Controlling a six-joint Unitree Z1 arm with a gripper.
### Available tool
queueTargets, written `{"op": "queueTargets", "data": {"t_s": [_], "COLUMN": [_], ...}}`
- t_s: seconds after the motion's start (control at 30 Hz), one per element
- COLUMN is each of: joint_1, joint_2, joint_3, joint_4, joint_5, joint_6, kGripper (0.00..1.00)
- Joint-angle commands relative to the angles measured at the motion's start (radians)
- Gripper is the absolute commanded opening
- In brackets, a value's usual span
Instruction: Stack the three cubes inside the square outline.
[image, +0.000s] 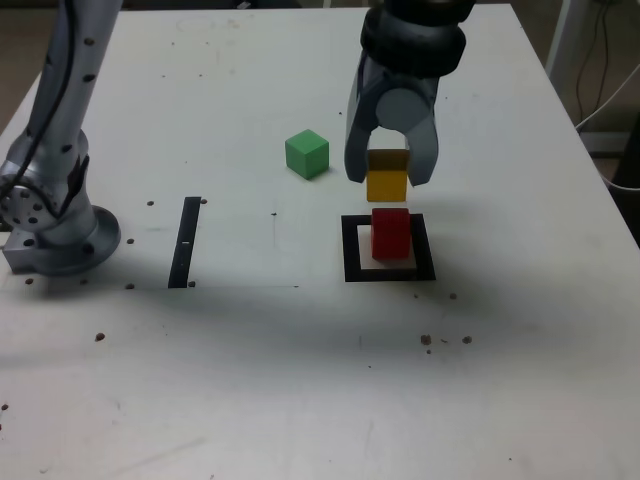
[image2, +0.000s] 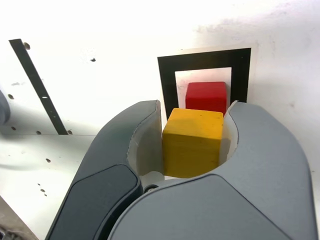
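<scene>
The yellow cube, held just above the red cube now, will be let go by my gripper on top of the red cube (image: 392, 212) (image2: 206, 92).
My gripper (image: 389, 180) is shut on the yellow cube (image: 387, 183), holding it in the air just above and slightly behind the red cube (image: 391, 233). The red cube stands inside the black square outline (image: 350, 250) on the white table. In the wrist view the yellow cube (image2: 193, 142) sits clamped between the two grey jaws, with the red cube (image2: 205, 96) and the square outline (image2: 167, 80) beyond it. The green cube (image: 307, 154) rests on the table to the exterior view's left of the gripper, apart from the others.
A narrow black strip (image: 185, 242) lies flat on the table at the exterior view's left, near the arm's grey base (image: 55, 235). Small dark specks dot the tabletop. Cables hang past the table's right edge (image: 610, 120).
</scene>
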Motion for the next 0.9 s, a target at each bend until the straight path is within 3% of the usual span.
{"op": "queueTargets", "data": {"t_s": [0.0,0.77,0.87], "joint_1": [-0.001,-0.001,-0.001], "joint_2": [0.016,0.062,0.064], "joint_3": [-0.006,0.022,0.03], "joint_4": [-0.004,-0.038,-0.049], "joint_5": [-0.001,-0.004,-0.006], "joint_6": [-0.002,-0.004,-0.002], "kGripper": [0.33,0.33,0.44]}}
